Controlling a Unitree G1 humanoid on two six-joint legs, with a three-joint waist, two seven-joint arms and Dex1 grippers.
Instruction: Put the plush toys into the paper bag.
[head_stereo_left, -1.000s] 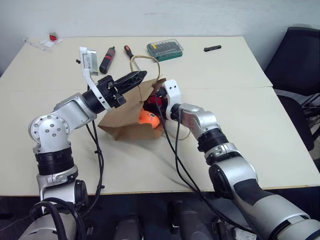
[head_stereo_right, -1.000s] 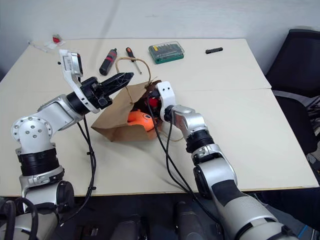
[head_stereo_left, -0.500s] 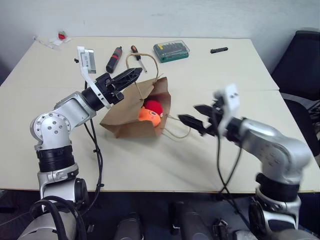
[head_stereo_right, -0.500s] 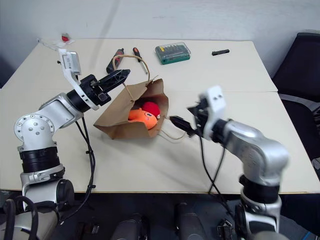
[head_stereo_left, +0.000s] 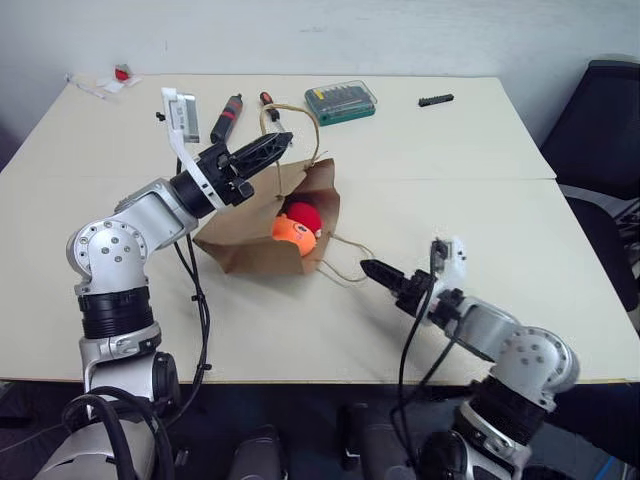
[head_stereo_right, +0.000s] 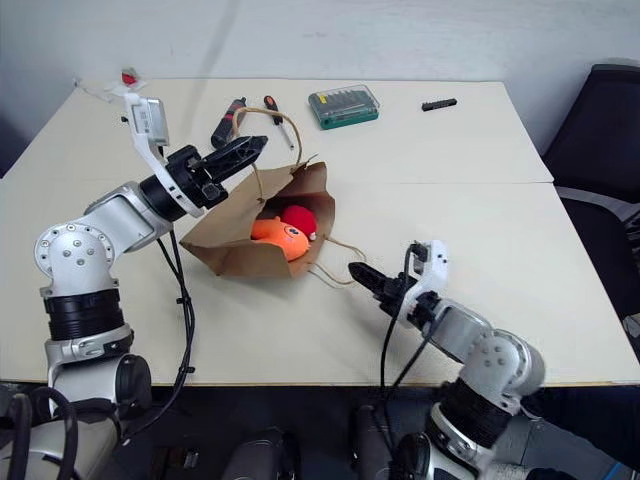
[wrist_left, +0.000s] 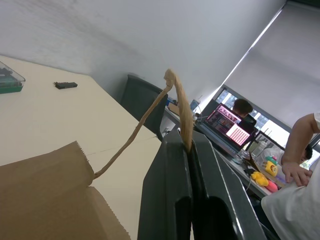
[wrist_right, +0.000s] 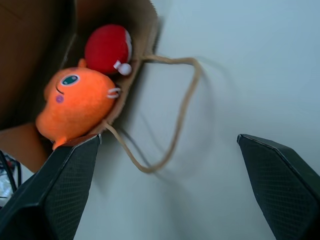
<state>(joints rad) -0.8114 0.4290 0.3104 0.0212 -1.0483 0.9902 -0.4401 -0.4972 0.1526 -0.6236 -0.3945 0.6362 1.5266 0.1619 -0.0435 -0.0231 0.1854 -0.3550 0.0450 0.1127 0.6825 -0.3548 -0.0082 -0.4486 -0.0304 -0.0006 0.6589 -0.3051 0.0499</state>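
Observation:
Next, I will release the paper bag's handle from my left gripper, with the bag upright on the table (head_stereo_left: 298, 269).
The brown paper bag (head_stereo_left: 248, 242) lies on its side on the table, its mouth facing right. Just inside the mouth sit both plush toys, the orange one (head_stereo_left: 293, 230) in front and the round red one (head_stereo_left: 306, 213) behind it. My left gripper (head_stereo_left: 278, 147) is shut on the bag's upper handle (wrist_left: 176, 92) and holds that side of the mouth up. The other handle (wrist_right: 175, 125) lies loose on the table. My right gripper (head_stereo_left: 385, 280) is open and empty, low over the table to the right of the bag, pointing back at its mouth.
At the table's far side lie a green bit case (head_stereo_left: 342, 100), two screwdrivers (head_stereo_left: 228, 117), a small black part (head_stereo_left: 431, 100) and a small red item (head_stereo_left: 120, 73). A black chair (head_stereo_left: 600, 110) stands at the right. A person (wrist_left: 295, 165) sits beyond the table.
My right gripper has drawn back out of the bag's mouth toward the near right, open, and the red toy now lies in the bag. The left gripper kept its hold.

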